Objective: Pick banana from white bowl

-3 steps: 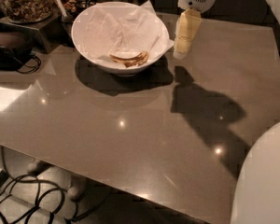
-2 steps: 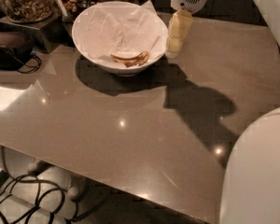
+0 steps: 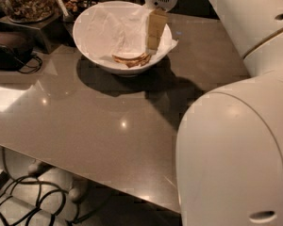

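The robot's gripper will next move to the middle of the banana (image 3: 132, 61) in the white bowl and close there.
The white bowl (image 3: 92, 55) stands at the back of the grey table, lined with crumpled white paper. The banana (image 3: 131, 59), small, curved and brown-patched, lies at the bowl's front right inside. My gripper (image 3: 153, 44) hangs down over the bowl's right side, its tip just above and to the right of the banana's right end. It holds nothing that I can see.
A glass jar of nuts (image 3: 26, 1) stands on a dark stand at the back left. A black device (image 3: 9, 48) with a cable lies at the left. My white arm (image 3: 236, 140) fills the right foreground. Cables (image 3: 23, 206) lie on the floor below the table's front edge.
The gripper has moved left from beside the bowl's right rim to over the bowl, close to the banana. The arm now fills more of the right side.
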Controlling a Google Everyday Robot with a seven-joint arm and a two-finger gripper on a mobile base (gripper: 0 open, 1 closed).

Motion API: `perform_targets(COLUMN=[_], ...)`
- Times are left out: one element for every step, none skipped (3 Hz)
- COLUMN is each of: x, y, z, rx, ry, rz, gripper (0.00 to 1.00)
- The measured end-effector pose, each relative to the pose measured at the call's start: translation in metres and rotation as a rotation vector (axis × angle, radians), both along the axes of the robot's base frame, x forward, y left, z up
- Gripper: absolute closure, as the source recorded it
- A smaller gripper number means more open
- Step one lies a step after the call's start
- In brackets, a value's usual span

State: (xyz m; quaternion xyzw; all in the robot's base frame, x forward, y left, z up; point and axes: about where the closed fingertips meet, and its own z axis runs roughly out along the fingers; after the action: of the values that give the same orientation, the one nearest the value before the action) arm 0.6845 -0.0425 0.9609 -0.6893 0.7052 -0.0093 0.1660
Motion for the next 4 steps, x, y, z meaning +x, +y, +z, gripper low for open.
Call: perform_targets(x=[0.012, 0.019, 0.026, 0.029], y=[0.022, 0.037, 0.044, 0.048], z=[-0.005, -0.013, -0.029, -0.047], rx=[-0.016, -0.031, -0.041, -0.043], ry=[-0.001, 0.005, 0.03, 0.064], rz=[0.043, 0.072, 0.082, 0.088], gripper=[0.06, 0.15, 0.2, 0.23])
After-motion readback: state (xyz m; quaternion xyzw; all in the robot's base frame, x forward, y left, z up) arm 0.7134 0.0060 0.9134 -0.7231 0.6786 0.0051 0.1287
